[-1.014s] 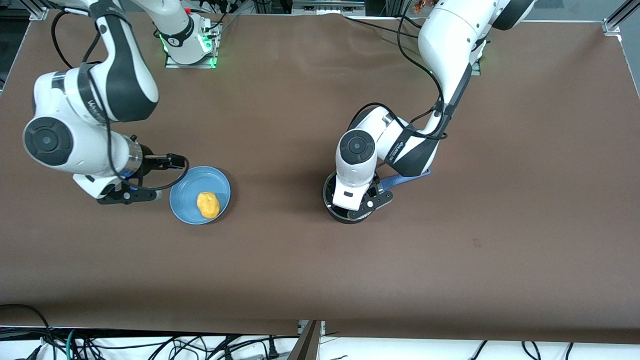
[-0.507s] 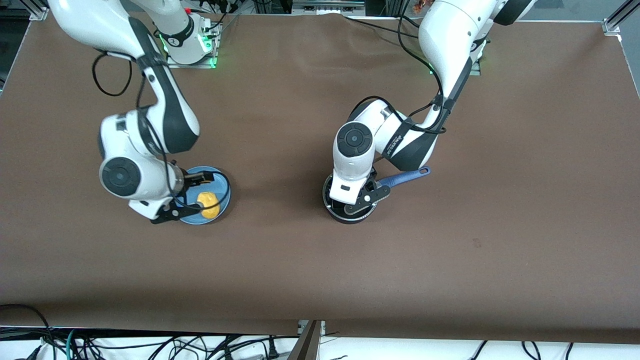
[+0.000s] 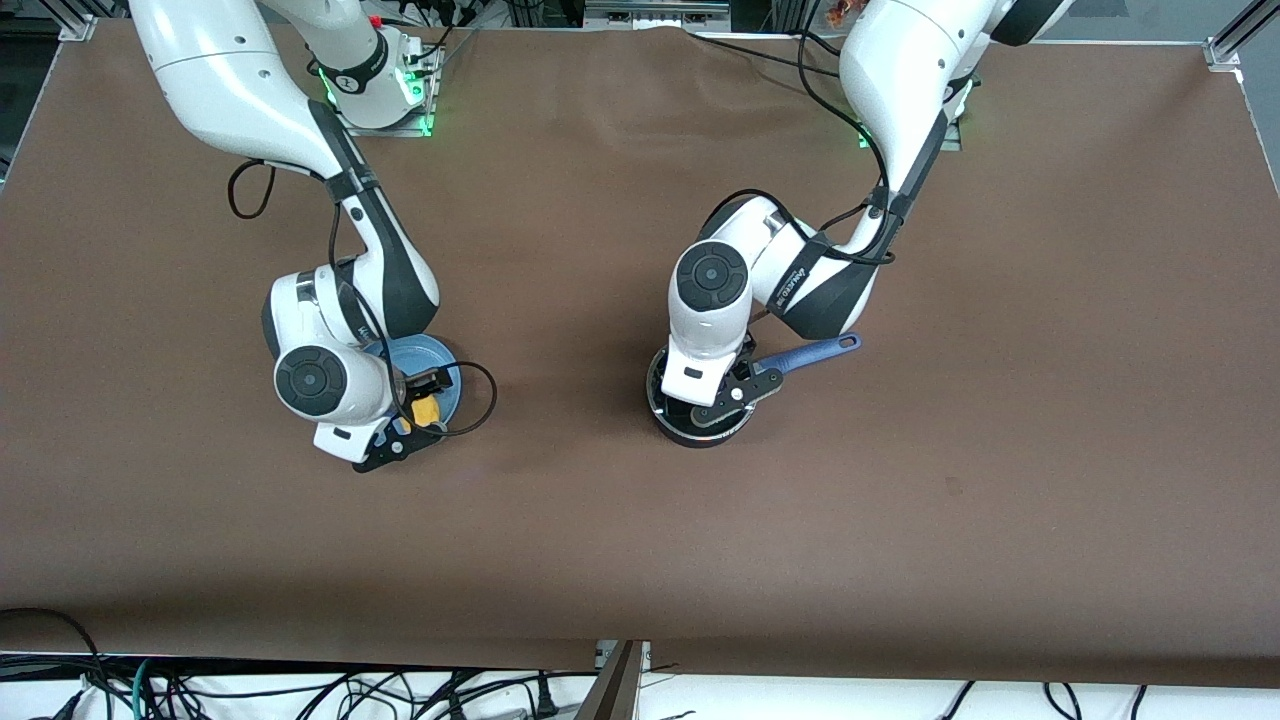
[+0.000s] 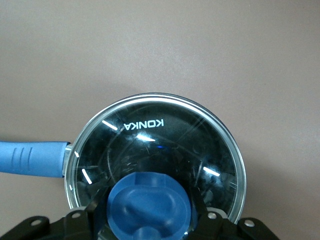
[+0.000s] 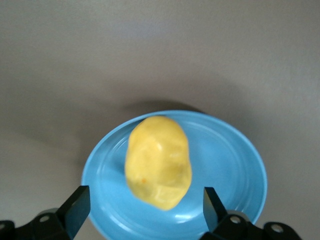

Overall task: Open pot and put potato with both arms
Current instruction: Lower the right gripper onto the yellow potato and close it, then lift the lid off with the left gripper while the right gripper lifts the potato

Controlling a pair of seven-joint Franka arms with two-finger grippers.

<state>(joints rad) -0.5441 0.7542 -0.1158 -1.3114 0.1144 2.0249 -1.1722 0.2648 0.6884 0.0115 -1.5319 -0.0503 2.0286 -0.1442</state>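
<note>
I need to release the glass lid, which still sits on the pot, with my left gripper on the bare brown table (image 3: 1044, 415) past the tip of the blue handle.
The black pot (image 3: 688, 436) stands mid-table, its blue handle (image 3: 815, 352) pointing toward the left arm's end. The glass lid (image 4: 165, 145) sits on the pot, handle (image 4: 30, 158) beside it. My left gripper (image 3: 712, 402) is down on the lid, its fingers (image 4: 96, 215) pressed against both sides of the blue knob (image 4: 150, 202). The yellow potato (image 5: 159, 160) lies on a blue plate (image 5: 235, 165). My right gripper (image 5: 145, 207) is open just above the plate, one finger on each side of the potato. In the front view it (image 3: 418, 412) covers most of the potato (image 3: 428, 410).
The blue plate (image 3: 418, 353) lies toward the right arm's end of the brown table (image 3: 640, 540), about level with the pot. Cables run along the table's edge nearest the front camera and near the arms' bases.
My right arm has swung from beside the plate to over it, bringing the open gripper down around the potato. My left gripper has stayed on the lid's knob.
</note>
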